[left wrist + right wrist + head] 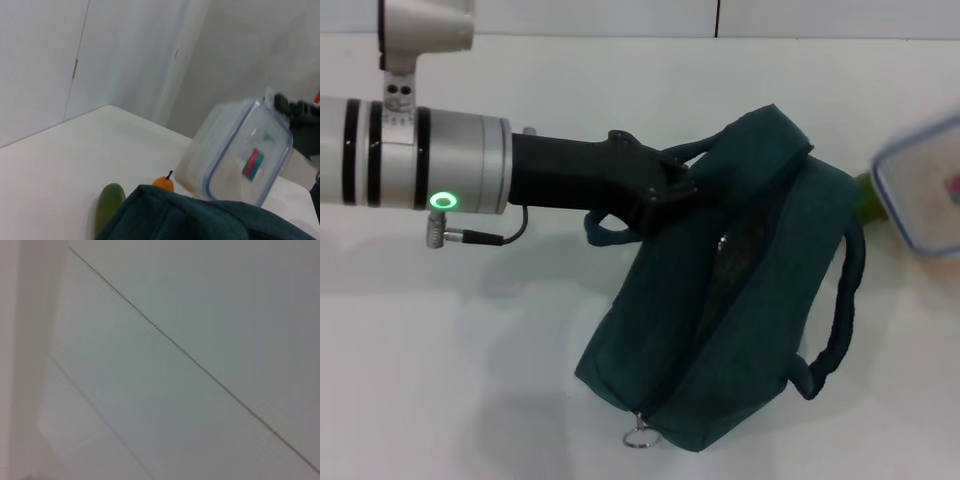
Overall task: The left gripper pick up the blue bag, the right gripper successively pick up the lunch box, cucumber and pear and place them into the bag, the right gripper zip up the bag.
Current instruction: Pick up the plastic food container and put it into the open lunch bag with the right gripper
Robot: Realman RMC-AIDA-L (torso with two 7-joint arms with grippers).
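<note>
Next, I release the lunch box from my right gripper inside the open zipper slit of the blue bag (763, 252), around the slit's middle.
The blue bag (740, 300) lies on the white table, its zipper slit facing up and its ring pull (638, 437) at the near end. My left gripper (675, 187) reaches in from the left and is shut on the bag's upper edge, holding it lifted. The lunch box (923, 185), clear with a blue rim, hangs in the air to the right of the bag. In the left wrist view my right gripper (292, 114) is shut on the far edge of the lunch box (240, 155). The cucumber (110, 206) and the pear (163, 183) lie on the table to the right of the bag (200, 220).
A green tip of the cucumber (866, 197) shows past the bag's right side in the head view. White wall panels (200, 340) fill the right wrist view. The table (450, 350) spreads white to the left of the bag.
</note>
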